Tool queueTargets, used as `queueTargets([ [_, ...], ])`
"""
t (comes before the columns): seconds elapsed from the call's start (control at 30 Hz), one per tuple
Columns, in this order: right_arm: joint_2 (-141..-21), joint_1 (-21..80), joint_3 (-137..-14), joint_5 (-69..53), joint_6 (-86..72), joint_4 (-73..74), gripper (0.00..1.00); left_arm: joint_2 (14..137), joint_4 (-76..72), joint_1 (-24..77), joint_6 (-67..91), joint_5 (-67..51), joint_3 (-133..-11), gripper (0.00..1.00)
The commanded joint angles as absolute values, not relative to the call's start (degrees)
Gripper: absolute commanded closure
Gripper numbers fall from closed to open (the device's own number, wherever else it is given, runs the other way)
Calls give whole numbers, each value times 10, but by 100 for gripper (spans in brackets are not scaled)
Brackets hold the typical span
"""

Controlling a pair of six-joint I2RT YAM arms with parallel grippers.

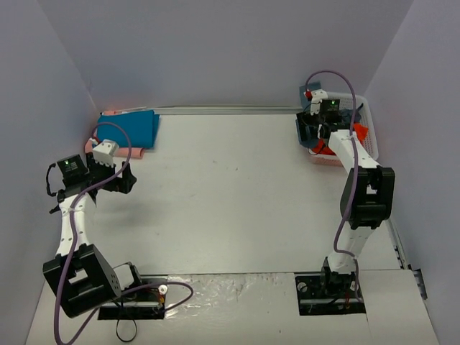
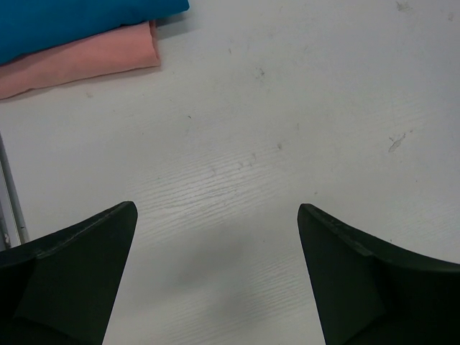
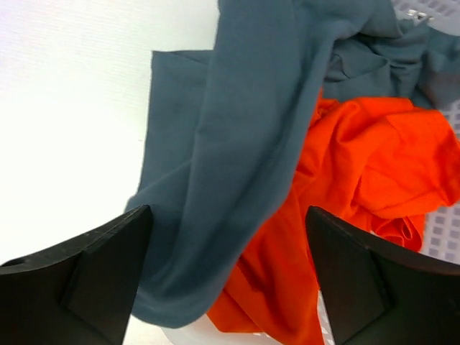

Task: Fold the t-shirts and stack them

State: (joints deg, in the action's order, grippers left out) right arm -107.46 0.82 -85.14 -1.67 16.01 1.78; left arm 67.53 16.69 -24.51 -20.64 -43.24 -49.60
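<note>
The orange-red t-shirt is lying next to the slate blue-grey fold below my right gripper, so I will pinch just the hanging slate blue-grey cloth (image 3: 190, 205) and lift.
The teal-blue t-shirt (image 1: 133, 128) lies folded on the pale pink t-shirt (image 1: 115, 152) at the table's far left; both show at the top left of the left wrist view, teal (image 2: 72, 21) over pink (image 2: 79, 61). My left gripper (image 1: 123, 178) (image 2: 217, 208) is open and empty over bare table near that stack. The slate blue-grey t-shirt (image 3: 237, 144) hangs out of the basket over the orange-red t-shirt (image 3: 359, 165). My right gripper (image 1: 310, 136) (image 3: 228, 212) is open just above both, holding nothing.
The white lattice basket (image 1: 365, 144) stands at the far right against the wall, its rim also in the right wrist view (image 3: 445, 230). Grey walls close in the left, back and right sides. A metal rail (image 1: 230, 109) runs along the table's far edge.
</note>
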Motion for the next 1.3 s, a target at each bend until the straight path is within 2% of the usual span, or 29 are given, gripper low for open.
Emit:
queueTargets([
  [0.0, -1083, 8, -905, -66, 139, 53, 19, 683, 171, -250, -217, -446, -507, 6],
  [0.07, -1098, 8, -919, -74, 137, 68, 25, 693, 177, -250, -221, -446, -511, 6],
  [0.1, -1102, 8, -921, -78, 135, 69, 39, 695, 179, -250, -222, -446, -513, 6],
  [0.13, -1108, 8, -923, -78, 134, 72, 47, 700, 183, -250, -224, -446, -515, 6],
  [0.17, -1111, 7, -922, -77, 134, 73, 65, 701, 185, -250, -225, -447, -517, 6],
  [0.27, -1117, 8, -920, -73, 131, 73, 86, 701, 183, -250, -228, -450, -513, 6],
  [0.33, -1116, 7, -918, -69, 132, 74, 92, 701, 183, -250, -229, -450, -512, 6],
  [0.37, -1116, 8, -918, -69, 133, 74, 93, 703, 182, -250, -229, -453, -512, 6],
  [0.4, -1116, 7, -917, -68, 134, 75, 89, 704, 183, -250, -230, -454, -512, 6],
  [0.47, -1116, 8, -918, -74, 137, 80, 68, 708, 188, -250, -233, -456, -514, 6],
  [0.6, -1117, 8, -916, -83, 138, 83, 68, 709, 190, -250, -236, -456, -513, 6],
  [0.63, -1120, 7, -917, -83, 138, 86, 64, 710, 189, -250, -236, -456, -514, 6],
  [0.7, -1123, 7, -917, -83, 141, 87, 72, 710, 190, -250, -236, -457, -514, 6],
  [0.73, -1124, 8, -917, -81, 140, 88, 89, 710, 190, -250, -237, -457, -513, 6],
  [0.77, -1125, 8, -916, -78, 140, 88, 100, 711, 190, -250, -237, -458, -513, 6],
  [1.03, -1103, 9, -925, -73, 144, 96, 100, 720, 198, -250, -241, -461, -518, 6],
  [1.27, -1030, 38, -981, 52, 156, 138, 100, 738, 210, -250, -244, -467, -525, 6],
])
